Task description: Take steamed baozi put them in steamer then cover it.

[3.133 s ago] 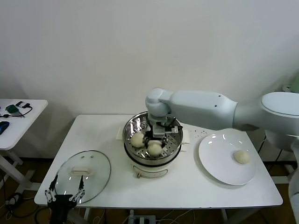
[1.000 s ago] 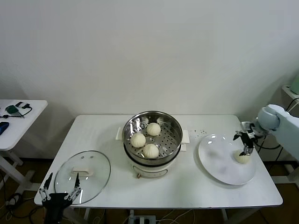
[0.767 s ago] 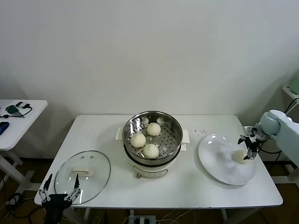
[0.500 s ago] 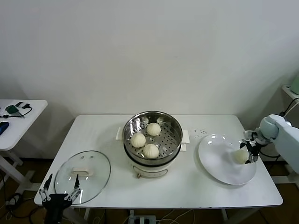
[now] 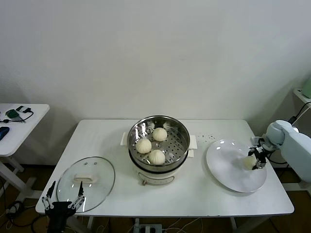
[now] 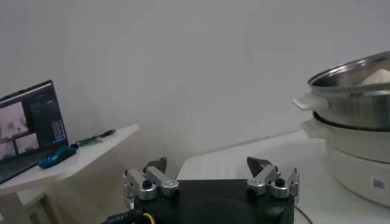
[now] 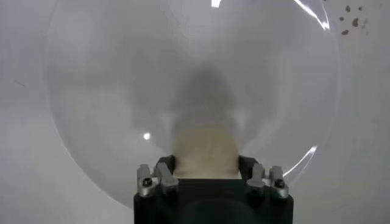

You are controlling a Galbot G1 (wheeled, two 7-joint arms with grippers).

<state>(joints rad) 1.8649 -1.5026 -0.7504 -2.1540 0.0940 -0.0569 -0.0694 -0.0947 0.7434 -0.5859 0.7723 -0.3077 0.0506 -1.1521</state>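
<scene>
Next, my right gripper lets go of the baozi, now down on the white plate, beside the other baozi, on the bare part of the steamer's bottom nearest the white plate (image 5: 172, 145).
Three steamed baozi (image 5: 156, 156) lie inside the steamer (image 5: 182, 128) at the table's middle. One more baozi (image 5: 250, 161) rests on the white plate (image 5: 228, 167) at the right. My right gripper (image 5: 256, 158) is down on that plate, shut on the baozi. In the right wrist view the bun (image 7: 204, 149) fills the space between both fingers of the right gripper (image 7: 206, 163). The cover (image 5: 86, 177), a glass lid with a white handle, lies flat at the front left. My left gripper (image 5: 64, 190) waits open just off the table's front edge by the lid, and the left gripper (image 6: 208, 164) holds nothing.
A small side table (image 5: 14, 121) with gadgets stands at the far left. The left wrist view shows the steamer's side (image 6: 356, 97) and a laptop (image 6: 30, 119) on that side table. Dark specks (image 5: 210, 137) dot the table beyond the plate.
My right gripper moved from the steamer down to the baozi on the plate and its fingers closed on it. The left arm stayed in place.
</scene>
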